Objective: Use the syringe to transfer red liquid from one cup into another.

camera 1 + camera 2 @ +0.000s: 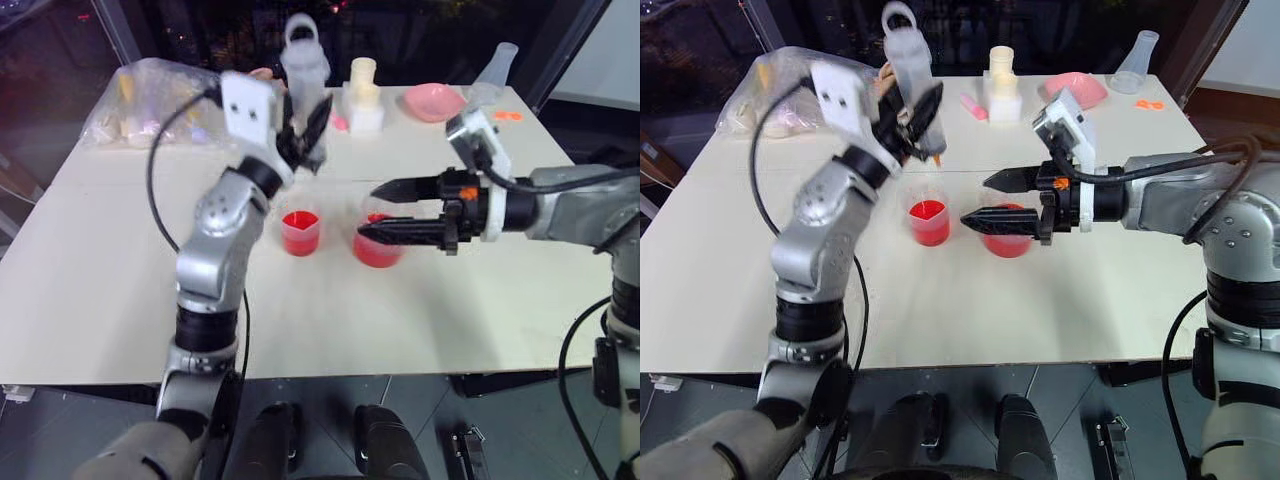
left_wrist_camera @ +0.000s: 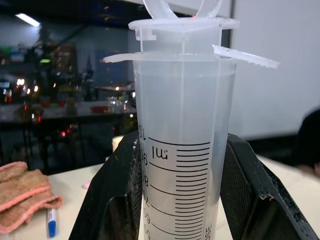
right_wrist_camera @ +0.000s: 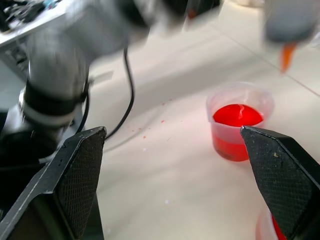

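Note:
I need to lay the syringe, now held upright above the table, on the table (image 1: pixel 242 248) with my left gripper, beside the smaller cup, on its side away from the larger cup.
My left gripper (image 1: pixel 303 128) is shut on the syringe (image 1: pixel 305 65) and holds it upright above the table, plunger ring on top. Its black fingers (image 2: pixel 112 200) clamp both sides of the marked barrel (image 2: pixel 182 150), where no red shows. The orange tip (image 1: pixel 938 158) hangs above the smaller cup (image 1: pixel 300 232), which holds red liquid (image 3: pixel 237 115). The larger cup (image 1: pixel 378 248), also holding red liquid, stands just to the right of it. My right gripper (image 1: pixel 385 210) is open and points left, its lower finger passing in front of the larger cup with nothing between the fingers.
At the back of the pale table (image 1: pixel 100 300) are a crumpled clear plastic bag (image 1: pixel 150 100), a white bottle on a block (image 1: pixel 363 95), a pink marker (image 1: pixel 340 122), a pink bowl (image 1: pixel 435 100), a clear flask (image 1: pixel 500 65) and a small orange piece (image 1: pixel 507 116).

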You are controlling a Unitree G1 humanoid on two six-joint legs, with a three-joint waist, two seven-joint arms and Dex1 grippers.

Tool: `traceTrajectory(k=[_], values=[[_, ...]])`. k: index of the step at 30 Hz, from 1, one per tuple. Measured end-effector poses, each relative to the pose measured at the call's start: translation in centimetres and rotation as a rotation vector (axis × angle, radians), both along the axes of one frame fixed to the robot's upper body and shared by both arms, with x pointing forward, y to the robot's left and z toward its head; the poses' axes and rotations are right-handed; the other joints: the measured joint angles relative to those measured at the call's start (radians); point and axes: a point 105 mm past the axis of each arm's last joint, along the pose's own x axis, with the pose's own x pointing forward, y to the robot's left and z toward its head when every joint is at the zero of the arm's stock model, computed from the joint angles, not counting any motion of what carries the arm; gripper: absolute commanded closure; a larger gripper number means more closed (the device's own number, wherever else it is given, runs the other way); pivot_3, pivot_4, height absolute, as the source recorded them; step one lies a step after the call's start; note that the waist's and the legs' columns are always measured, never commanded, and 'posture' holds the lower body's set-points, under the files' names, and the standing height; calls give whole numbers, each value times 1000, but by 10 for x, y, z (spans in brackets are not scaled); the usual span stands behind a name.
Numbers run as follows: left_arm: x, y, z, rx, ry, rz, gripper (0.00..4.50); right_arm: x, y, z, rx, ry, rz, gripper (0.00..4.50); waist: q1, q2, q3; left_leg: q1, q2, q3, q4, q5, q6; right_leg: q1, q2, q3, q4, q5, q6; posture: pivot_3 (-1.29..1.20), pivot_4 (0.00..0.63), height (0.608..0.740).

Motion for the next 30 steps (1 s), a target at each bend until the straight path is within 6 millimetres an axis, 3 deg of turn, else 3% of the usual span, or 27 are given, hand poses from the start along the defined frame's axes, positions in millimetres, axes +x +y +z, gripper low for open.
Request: traceTrajectory(k=[4,6,10,14,20,27,30], values=[[20,19,12,36,202,69,2894,7,0,-9,-82,-68,14,51,0,-1,0,0,0,0,1,0,0,0,3,-1,1,0,1,0,150,740],[30,24,8,34,387,82,2894,11,-1,-13,-114,-89,23,51,0,-1,0,0,0,0,1,0,0,0,4,-2,1,1,2,0,150,740],[39,33,1,79,595,161,2894,21,-4,-16,-152,-115,30,51,0,-3,2,0,0,0,1,1,-1,-1,5,-1,1,1,2,0,150,740],[44,64,5,132,770,371,2894,25,-4,-9,-173,-164,55,51,-4,-3,3,0,0,0,0,2,-4,-2,5,-1,2,1,2,0,150,740],[50,103,-28,279,1010,570,2894,31,-5,-13,-187,-172,67,51,-2,-3,3,0,0,-1,-1,6,-11,-4,4,0,3,1,2,0,150,740],[53,92,-51,362,1196,564,2894,32,-2,-14,-192,-178,83,51,1,-4,3,-9,-2,-1,0,6,-11,-12,0,-1,3,2,3,0,150,740],[52,84,-77,386,1324,554,2894,32,0,-14,-189,-179,87,51,0,-4,3,-11,-3,-1,0,6,-11,-13,0,-1,4,2,4,0,150,740]])
